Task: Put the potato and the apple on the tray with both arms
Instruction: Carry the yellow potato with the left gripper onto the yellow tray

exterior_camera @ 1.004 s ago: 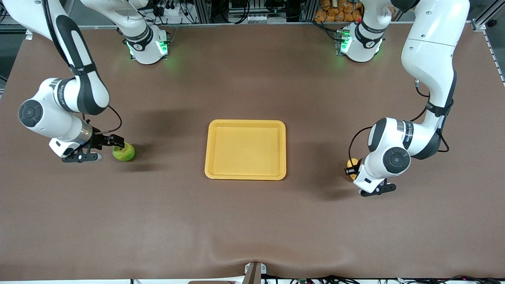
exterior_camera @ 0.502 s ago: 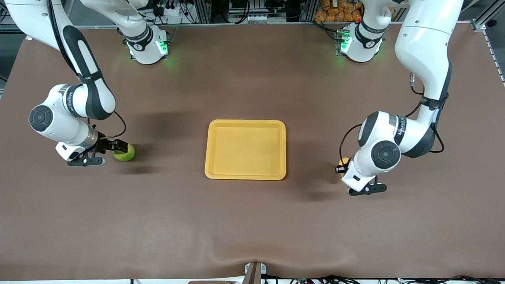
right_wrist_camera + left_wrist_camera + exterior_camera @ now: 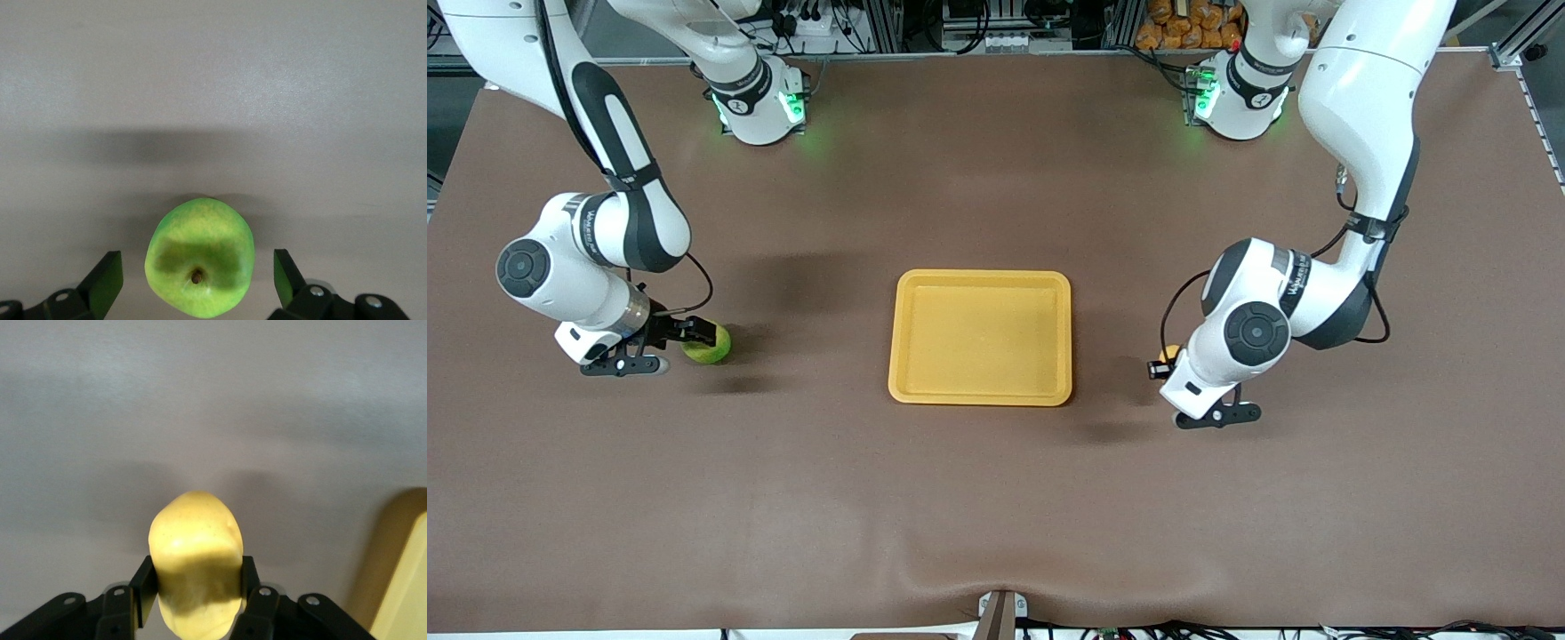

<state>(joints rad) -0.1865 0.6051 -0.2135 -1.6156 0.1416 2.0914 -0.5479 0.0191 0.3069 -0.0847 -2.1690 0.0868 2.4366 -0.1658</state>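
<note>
Next, I release the potato from my left gripper in the yellow tray, just inside the short side [image 3: 1048,348] nearest that gripper.
The yellow tray [image 3: 980,277] lies flat at the table's middle. My left gripper [image 3: 1163,364] is shut on the yellow-orange potato [image 3: 1169,354] and holds it above the table, beside the tray toward the left arm's end. In the left wrist view the potato [image 3: 195,560] sits clamped between the fingers [image 3: 143,587], with a tray corner [image 3: 407,587] at the edge. The green apple [image 3: 710,345] rests on the table toward the right arm's end. My right gripper [image 3: 694,336] is open around it. In the right wrist view the apple [image 3: 200,265] lies between the spread fingers [image 3: 107,280], untouched.
The brown table cover [image 3: 996,498] bulges slightly at the edge nearest the front camera. The two arm bases [image 3: 760,102] with green lights stand along the table's far edge.
My left arm has carried the potato toward the tray. My right gripper has shifted slightly onto the apple, fingers still open, then held still.
</note>
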